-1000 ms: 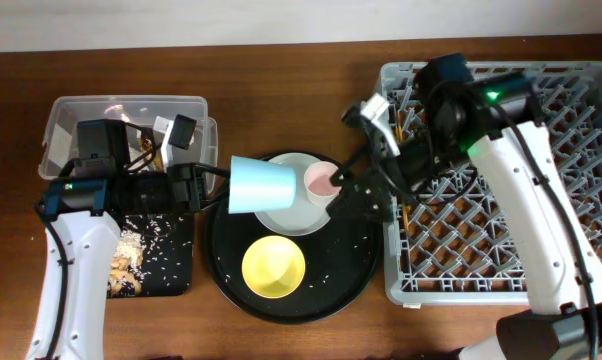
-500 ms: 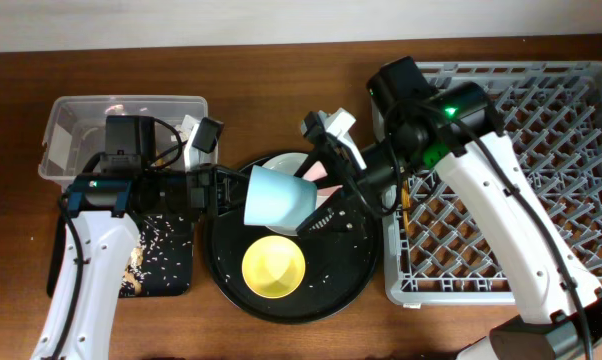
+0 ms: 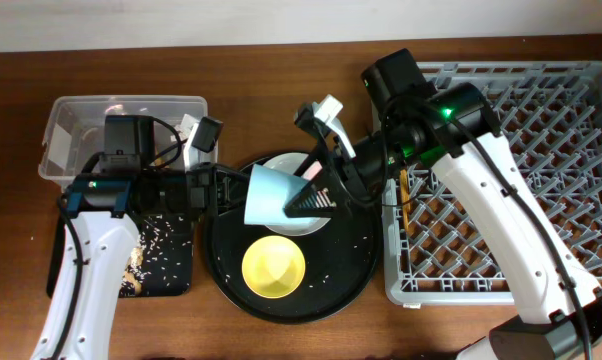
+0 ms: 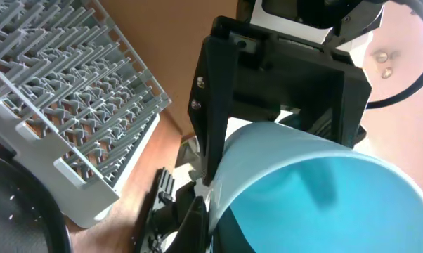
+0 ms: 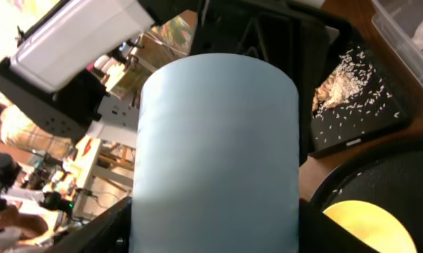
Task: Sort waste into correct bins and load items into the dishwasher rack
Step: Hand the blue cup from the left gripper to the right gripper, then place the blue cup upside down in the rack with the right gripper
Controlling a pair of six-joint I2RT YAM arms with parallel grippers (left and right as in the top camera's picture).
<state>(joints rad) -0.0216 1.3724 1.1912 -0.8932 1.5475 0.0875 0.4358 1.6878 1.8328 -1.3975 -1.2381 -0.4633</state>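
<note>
The robot's left gripper holds the light-blue cup by its rim, so the right gripper needs to grasp the cup's base (image 3: 303, 191) and place the cup in the rack with its opening down.
The light-blue cup (image 3: 271, 195) hangs on its side above the grey plate (image 3: 281, 163). My left gripper (image 3: 236, 190) is shut on its rim; the left wrist view shows a finger (image 4: 197, 225) pinching the rim of the cup (image 4: 317, 190). My right gripper (image 3: 316, 198) grips the cup's other end, with the fingers (image 5: 215, 225) pressed on both sides of the cup (image 5: 218, 140). The yellow bowl (image 3: 274, 267) sits below. The pink cup is hidden. A gold utensil (image 3: 406, 195) lies in the dishwasher rack (image 3: 521, 170).
The plate and bowl sit on a large round black tray (image 3: 356, 270). The clear tub (image 3: 71, 120) holds scraps at the back left. The flat black tray (image 3: 171, 265) carries rice crumbs and beige scraps. The left arm crosses it.
The right gripper moved a little left and came onto the blue cup's base. The left gripper brought the cup a little to the right. The pink cup became hidden.
</note>
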